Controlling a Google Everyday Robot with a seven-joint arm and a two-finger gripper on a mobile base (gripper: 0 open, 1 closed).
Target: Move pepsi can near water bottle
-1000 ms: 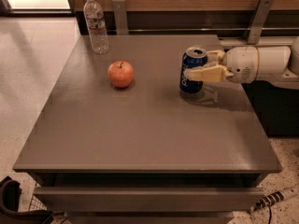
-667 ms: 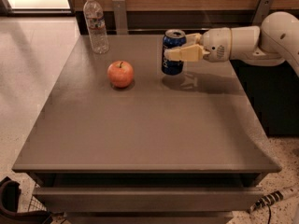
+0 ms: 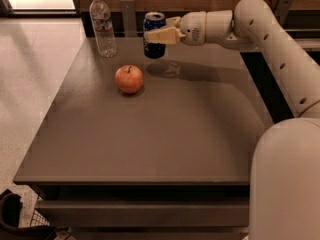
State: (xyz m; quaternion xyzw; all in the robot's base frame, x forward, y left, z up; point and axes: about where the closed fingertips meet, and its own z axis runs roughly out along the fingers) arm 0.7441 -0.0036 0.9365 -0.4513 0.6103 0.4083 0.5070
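Next, I put the pepsi can down on the table (image 3: 130, 61) just behind the red apple, close beside the water bottle, with my gripper.
The pepsi can (image 3: 153, 35), dark blue with a silver top, hangs above the far part of the table, upright, with its shadow on the tabletop below and to the right. My gripper (image 3: 159, 34) is shut on the pepsi can from the right side, at the end of the white arm (image 3: 250, 24). The water bottle (image 3: 103, 26), clear with a white cap and a pale label, stands upright at the table's far left corner, a short way left of the can.
A red apple (image 3: 129, 79) sits on the brown table (image 3: 150, 134), in front of the bottle and can. A wooden wall with metal brackets runs behind the table. The arm's large white body (image 3: 285, 184) fills the lower right. Light floor lies to the left.
My gripper has carried the pepsi can to the left and toward the far edge, lifted off the table, closer to the water bottle. The apple and bottle have not moved.
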